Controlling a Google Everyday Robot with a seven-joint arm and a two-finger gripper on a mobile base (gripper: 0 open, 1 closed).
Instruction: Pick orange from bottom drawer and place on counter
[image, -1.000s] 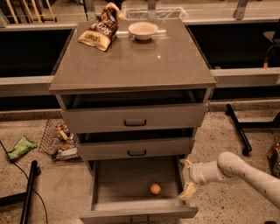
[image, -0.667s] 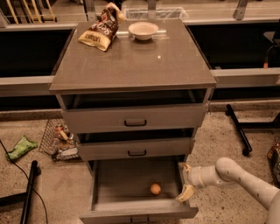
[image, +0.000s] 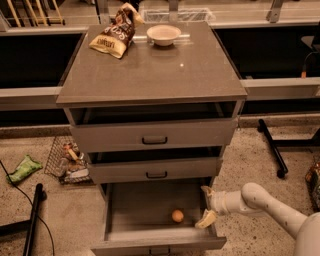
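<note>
I move my gripper to the orange's middle (image: 178, 216) next and close it there, because the orange lies loose in the bottom drawer.
The orange (image: 177, 216) is a small ball lying on the floor of the bottom drawer (image: 130, 235), which is pulled out far. My gripper (image: 206, 205) comes in from the right on a pale arm and hangs over the drawer's right side, just right of the orange and a little above it. Its fingers (image: 206, 219) are spread apart and hold nothing. The counter (image: 150, 70) is the grey-brown top of the cabinet above.
A snack bag (image: 114, 34) and a pale bowl (image: 163, 34) sit at the counter's back. The top drawer (image: 154, 134) and middle drawer (image: 155, 170) stand slightly open. A wire basket (image: 67, 160) and green wrapper (image: 24, 168) lie on the floor left; a dark stand leg (image: 272, 150) is at right.
My gripper has shifted a little left and down along the drawer's right side, closer to the orange. The orange has not moved.
</note>
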